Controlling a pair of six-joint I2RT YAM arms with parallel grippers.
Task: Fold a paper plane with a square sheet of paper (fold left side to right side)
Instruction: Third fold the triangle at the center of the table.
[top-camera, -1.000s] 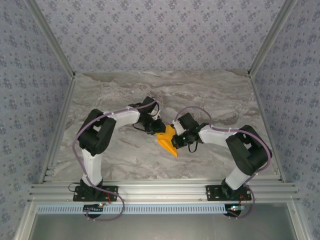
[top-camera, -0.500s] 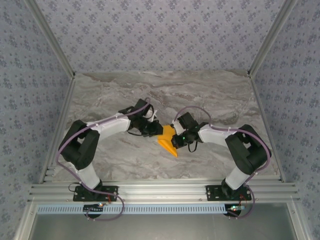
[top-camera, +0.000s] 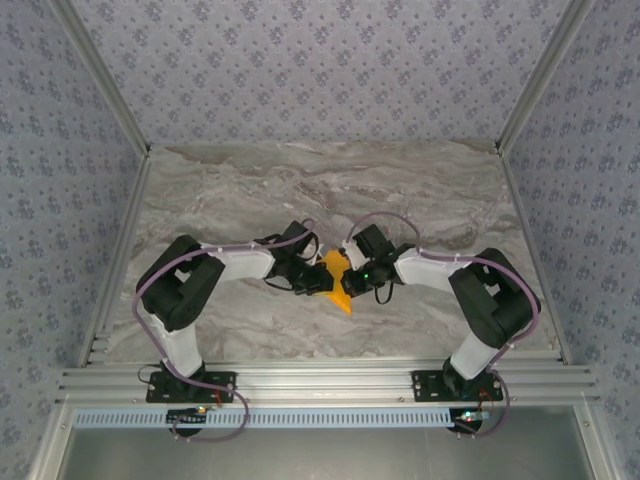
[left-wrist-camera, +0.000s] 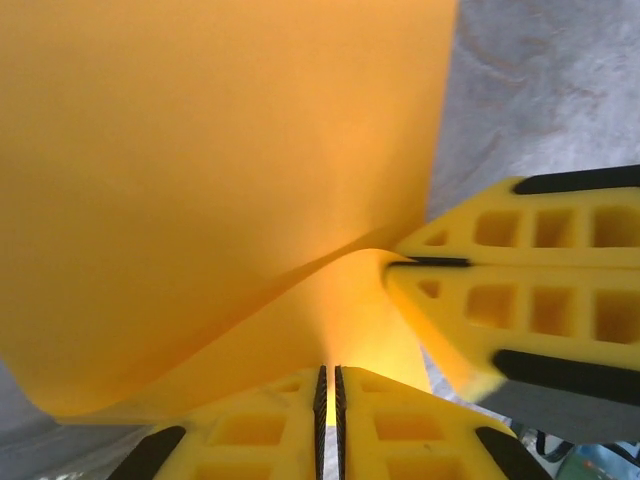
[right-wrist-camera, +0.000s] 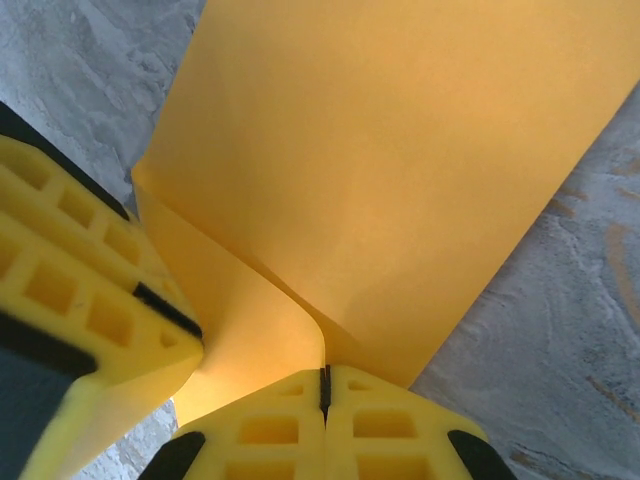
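The sheet sags in a soft bend where the robot's right gripper holds it, so that gripper should open and pinch the layers at the near point (top-camera: 348, 310).
The orange-yellow square sheet of paper (top-camera: 341, 292) sits mid-table, creased, with a point toward the near edge. My left gripper (top-camera: 320, 279) holds its left side and my right gripper (top-camera: 350, 277) its right side, tips almost meeting. In the left wrist view the paper (left-wrist-camera: 220, 150) bulges up in a soft bend; my left gripper (left-wrist-camera: 330, 372) is shut on its edge, and the right gripper's fingers (left-wrist-camera: 520, 300) pinch it close by. In the right wrist view my right gripper (right-wrist-camera: 323, 375) is shut on the paper (right-wrist-camera: 400, 150), beside the left gripper's fingers (right-wrist-camera: 80, 300).
The marble-patterned table (top-camera: 300, 190) stretches behind and to both sides of the arms. Patterned walls enclose it on three sides. An aluminium rail (top-camera: 320, 380) with the arm bases runs along the near edge.
The left arm swung its elbow out and back while its gripper closed on the paper's left side. The paper now looks narrower between the two grippers. The right arm stayed put.
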